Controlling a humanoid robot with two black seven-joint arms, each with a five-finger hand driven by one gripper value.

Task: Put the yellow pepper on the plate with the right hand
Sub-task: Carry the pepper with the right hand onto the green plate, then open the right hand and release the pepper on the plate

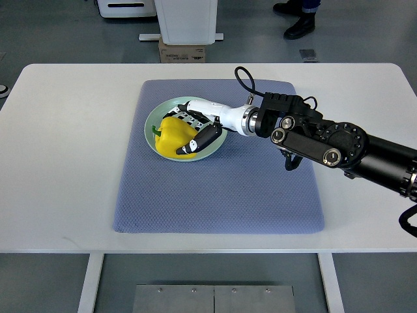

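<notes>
I will let go of the yellow pepper with my right gripper just off the pale green plate's middle (pixel 199 135), toward my wrist. The pepper is still held above the plate and needs to be lowered first.
A yellow pepper (pixel 173 135) with a green stem is held over the pale green plate (pixel 156 115), which sits at the upper left of the blue mat. My right hand (pixel 193 130) reaches in from the right over the plate, white palm above, black fingers curled round the pepper's right side and top. The thumb (pixel 199 140) lies along the pepper's near right edge. The pepper is still held just above the plate surface. The left arm does not show.
A blue-grey mat (pixel 221 189) covers the middle of the white table (pixel 58 163). Beyond the far edge stand a white pedestal with a cardboard box (pixel 182 51) and a person's dark shoes (pixel 298 19).
</notes>
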